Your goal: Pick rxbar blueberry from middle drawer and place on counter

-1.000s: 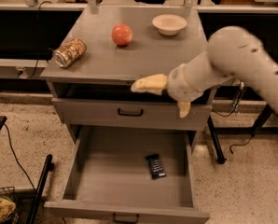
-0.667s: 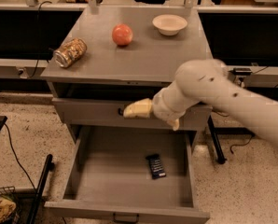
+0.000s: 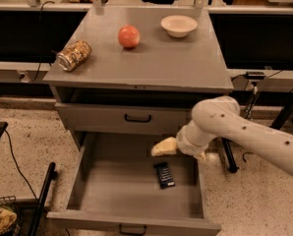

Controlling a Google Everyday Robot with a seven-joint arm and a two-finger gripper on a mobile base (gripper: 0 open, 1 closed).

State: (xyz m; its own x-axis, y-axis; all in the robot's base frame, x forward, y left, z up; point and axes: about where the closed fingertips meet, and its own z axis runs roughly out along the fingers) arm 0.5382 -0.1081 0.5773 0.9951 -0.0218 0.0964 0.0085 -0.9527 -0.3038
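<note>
The robot's gripper should close on the far half [image 3: 163,170] of the rxbar blueberry, the half nearer the back of the open middle drawer.
The rxbar blueberry [image 3: 164,175], a small dark flat bar, lies on the floor of the open middle drawer [image 3: 82,176], right of its centre. My gripper [image 3: 172,148] hangs over the drawer's back right part, just above and behind the bar, not touching it. One cream finger [image 3: 162,147] points left. The white arm comes in from the right. The grey counter [image 3: 151,65] tops the cabinet above.
On the counter lie a gold patterned can [image 3: 73,55] on its side at the left, a red apple [image 3: 129,36] and a white bowl [image 3: 179,25]. A shut drawer front with a black handle [image 3: 137,118] sits above the open drawer. A black pole [image 3: 42,200] leans at lower left.
My arm and gripper have come down from the counter's front edge, past the upper drawer front, to just above the open drawer. The bar has not moved.
</note>
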